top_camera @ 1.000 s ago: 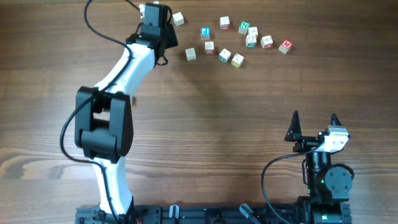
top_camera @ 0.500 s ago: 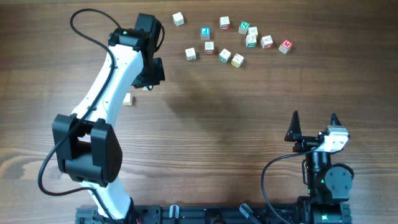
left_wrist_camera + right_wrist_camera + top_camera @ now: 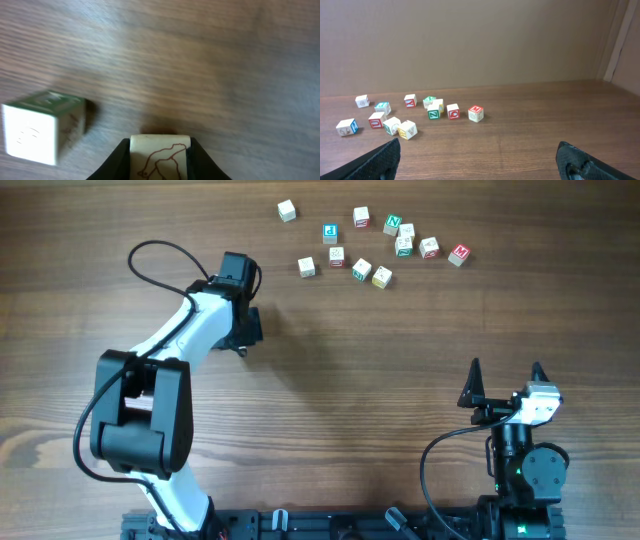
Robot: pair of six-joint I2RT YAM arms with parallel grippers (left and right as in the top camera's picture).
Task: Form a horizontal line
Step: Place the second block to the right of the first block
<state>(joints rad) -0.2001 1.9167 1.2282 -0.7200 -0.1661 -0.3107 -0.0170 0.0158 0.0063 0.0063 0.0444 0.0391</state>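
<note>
Next, the left gripper releases the pale cream cube on the table (image 3: 227, 342) (image 3: 144, 143), close beside the green-edged cream cube. The held cube is now low over the table.
My left gripper (image 3: 241, 332) is shut on a pale cream cube (image 3: 160, 159) with a brown outline drawing and holds it low over the wood table. In the left wrist view a second cream cube (image 3: 42, 126) with a green-edged top stands on the table to the left of the held one, apart from it. In the overhead view my left arm hides that cube. No row of three touching cubes shows in any view. My right gripper (image 3: 505, 372) is open and empty at the near right, also seen in the right wrist view (image 3: 480, 160).
Several loose cubes with coloured letters (image 3: 380, 242) lie scattered at the far middle of the table, with one plain cube (image 3: 287, 211) at the far left of the group. They also show in the right wrist view (image 3: 410, 114).
My left arm has drawn back from the far cube cluster toward the near left, carrying the cube. It now covers the lone cube that showed beside it half a second ago.
</note>
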